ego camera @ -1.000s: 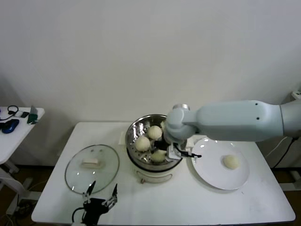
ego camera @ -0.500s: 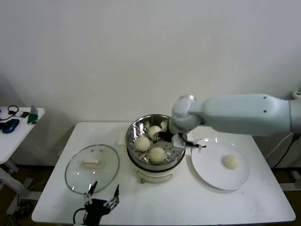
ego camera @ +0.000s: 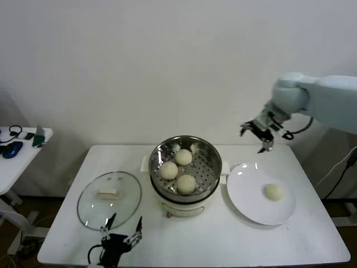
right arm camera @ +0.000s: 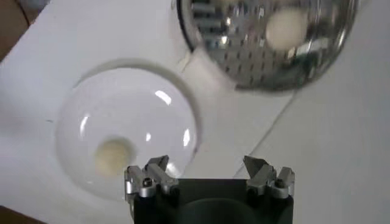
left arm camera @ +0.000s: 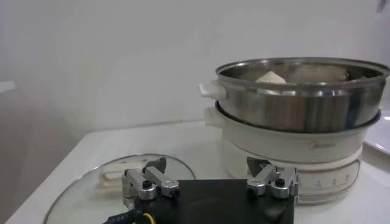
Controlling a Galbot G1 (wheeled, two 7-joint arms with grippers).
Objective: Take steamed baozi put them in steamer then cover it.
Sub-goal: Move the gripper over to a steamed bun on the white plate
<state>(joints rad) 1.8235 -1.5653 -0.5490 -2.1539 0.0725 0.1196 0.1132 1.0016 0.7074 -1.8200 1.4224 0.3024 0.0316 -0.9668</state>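
My right gripper will grip the sides of the baozi (ego camera: 274, 192) (right arm camera: 112, 157) that still lies on the white plate, because the steamer holds the others.
The steel steamer (ego camera: 209, 180) stands mid-table on its white base and holds three cream baozi (ego camera: 186, 183). It also shows in the left wrist view (left arm camera: 301, 97) and the right wrist view (right arm camera: 244, 49). One more baozi (ego camera: 273, 191) lies on the white plate (ego camera: 248, 201); in the right wrist view this baozi (right arm camera: 113, 156) lies on the plate (right arm camera: 146, 115). The glass cover (ego camera: 124, 207) with its cream handle lies flat on the table left of the steamer. My right gripper (ego camera: 257, 134) is open and empty, high above the table behind the plate. My left gripper (ego camera: 120, 231) is open and empty at the front edge, beside the cover (left arm camera: 85, 195).
A small white side table (ego camera: 30, 146) with a mouse and small items stands at the far left. A dark cable (ego camera: 334, 181) hangs past the table's right edge. The white wall is close behind.
My right gripper left a third baozi in the steamer, then rose and swung right, away from the pot to above the plate's far side. The left gripper stayed put.
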